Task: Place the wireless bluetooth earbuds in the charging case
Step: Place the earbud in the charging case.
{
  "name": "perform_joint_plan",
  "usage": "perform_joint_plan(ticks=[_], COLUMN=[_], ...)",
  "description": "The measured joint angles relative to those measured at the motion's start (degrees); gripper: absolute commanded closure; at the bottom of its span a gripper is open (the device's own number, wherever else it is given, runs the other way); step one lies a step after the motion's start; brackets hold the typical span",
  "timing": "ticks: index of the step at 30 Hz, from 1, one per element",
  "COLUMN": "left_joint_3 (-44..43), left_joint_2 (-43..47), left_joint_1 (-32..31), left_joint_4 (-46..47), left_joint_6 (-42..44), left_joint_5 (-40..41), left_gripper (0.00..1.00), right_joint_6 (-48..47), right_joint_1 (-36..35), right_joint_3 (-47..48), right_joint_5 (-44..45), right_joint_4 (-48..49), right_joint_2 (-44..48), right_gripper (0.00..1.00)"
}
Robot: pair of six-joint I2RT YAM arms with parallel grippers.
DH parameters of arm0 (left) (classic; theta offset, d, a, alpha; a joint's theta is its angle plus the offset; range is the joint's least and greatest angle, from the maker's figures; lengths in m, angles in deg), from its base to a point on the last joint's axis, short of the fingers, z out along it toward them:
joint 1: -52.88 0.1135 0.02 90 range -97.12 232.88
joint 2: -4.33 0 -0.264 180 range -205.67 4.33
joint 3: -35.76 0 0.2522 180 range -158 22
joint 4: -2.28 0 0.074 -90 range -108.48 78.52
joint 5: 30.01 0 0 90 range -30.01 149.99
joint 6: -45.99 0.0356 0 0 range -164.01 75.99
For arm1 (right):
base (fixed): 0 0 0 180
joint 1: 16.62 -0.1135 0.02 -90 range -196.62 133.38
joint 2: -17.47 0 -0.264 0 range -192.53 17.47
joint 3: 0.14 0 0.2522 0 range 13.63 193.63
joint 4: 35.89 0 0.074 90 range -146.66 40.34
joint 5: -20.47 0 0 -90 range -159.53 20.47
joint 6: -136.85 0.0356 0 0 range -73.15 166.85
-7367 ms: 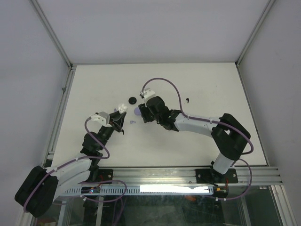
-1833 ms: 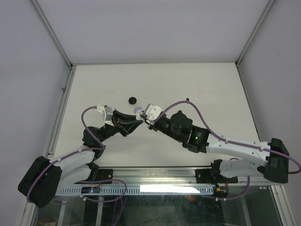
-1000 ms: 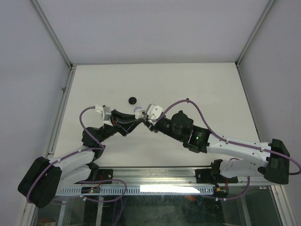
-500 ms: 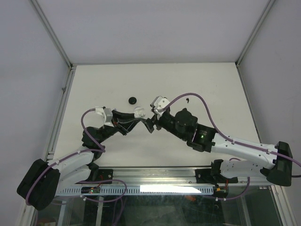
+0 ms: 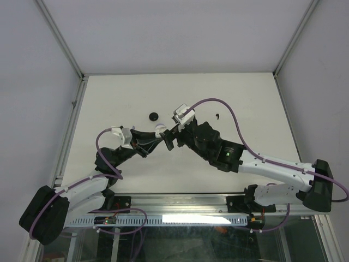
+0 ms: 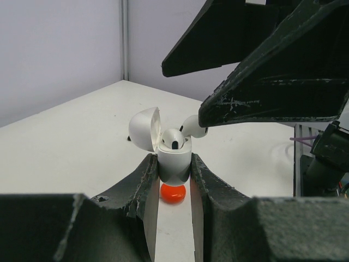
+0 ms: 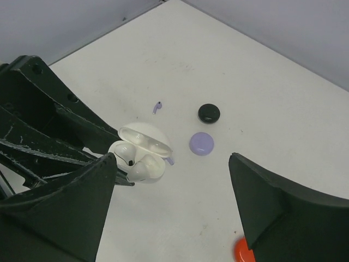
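Next, my left gripper lets go of the white charging case on the white table [image 5: 186, 146] [image 6: 175, 220], close beside the red disc case.
My left gripper [image 6: 174, 162] is shut on the white charging case [image 6: 174, 170] and holds it upright with its lid [image 6: 144, 129] open. One white earbud [image 6: 173, 138] sits in its well; a second white earbud [image 6: 193, 126] leans out to the right. In the right wrist view the case [image 7: 143, 164] shows both white buds. My right gripper [image 7: 174, 213] is open and empty, just above and right of the case. In the top view the case [image 5: 160, 130] sits between the left gripper [image 5: 158, 135] and the right gripper [image 5: 172, 136].
A purple disc case [image 7: 201, 143], a black disc case [image 7: 209, 112] and a red disc case [image 7: 243, 251] lie on the white table. A tiny purple earbud [image 7: 157, 107] lies behind the white case. A black earbud [image 5: 217, 116] lies further right.
My right gripper has moved up and closer to the white case and now stands open. My left gripper has kept hold of the case and moved it up and toward the right gripper.
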Motion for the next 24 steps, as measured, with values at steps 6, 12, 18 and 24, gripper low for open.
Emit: perform_joint_plan(ticks=[6,12,18,24], left_joint_3=[0.02,0.44,0.96,1.44], left_joint_2=[0.28,0.42,0.59,-0.04], left_joint_1=[0.0,0.0,0.0,0.0], left_joint_4=[0.07,0.98,1.38,3.93], left_joint_6=[0.02,-0.22,-0.81,-1.44], left_joint_5=[-0.02,-0.02,-0.17,-0.98], left_gripper=[1.0,1.0,1.0,1.0], right_joint_6=[0.98,1.01,0.96,1.36], right_joint_1=[0.31,1.31,2.54,7.17], right_joint_3=[-0.07,-1.38,-3.23,-4.66], right_joint_5=[1.11,2.19,2.54,-1.16], right_joint_4=[-1.53,-2.23,-2.45,-4.13], right_joint_2=[-0.11,0.68,2.1,4.83], right_gripper=[0.13,0.13,0.13,0.12])
